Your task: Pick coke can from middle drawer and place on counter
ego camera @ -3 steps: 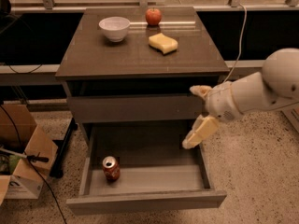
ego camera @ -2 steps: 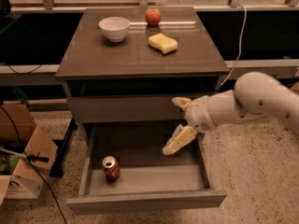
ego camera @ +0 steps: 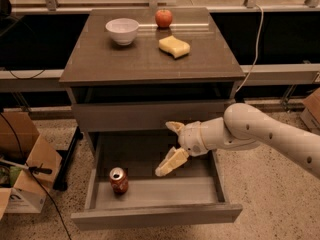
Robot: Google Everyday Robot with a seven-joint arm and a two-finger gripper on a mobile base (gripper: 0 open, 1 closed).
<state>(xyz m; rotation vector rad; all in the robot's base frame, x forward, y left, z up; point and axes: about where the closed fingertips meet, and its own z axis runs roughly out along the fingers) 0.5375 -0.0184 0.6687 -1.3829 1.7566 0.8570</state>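
Note:
The coke can is in the open middle drawer. My gripper should go there next and close around the coke can's middle (ego camera: pixel 119 182).
The coke can (ego camera: pixel 119 180), red with a silver top, stands upright at the front left of the open middle drawer (ego camera: pixel 160 192). My gripper (ego camera: pixel 170 147) hangs above the drawer's middle, to the right of the can and apart from it. Its two cream fingers are spread wide and hold nothing. The white arm reaches in from the right. The counter (ego camera: pixel 150 59) is the dark glossy top of the cabinet above.
On the counter stand a white bowl (ego camera: pixel 122 30), a red apple (ego camera: pixel 163 18) and a yellow sponge (ego camera: pixel 174 46). A shut grey drawer front (ego camera: pixel 150 115) sits above the open one. A cardboard box (ego camera: pixel 22 169) stands on the floor at the left.
My gripper has moved left, from beside the drawer's right edge to over the drawer's middle, closer to the can. The can has not moved.

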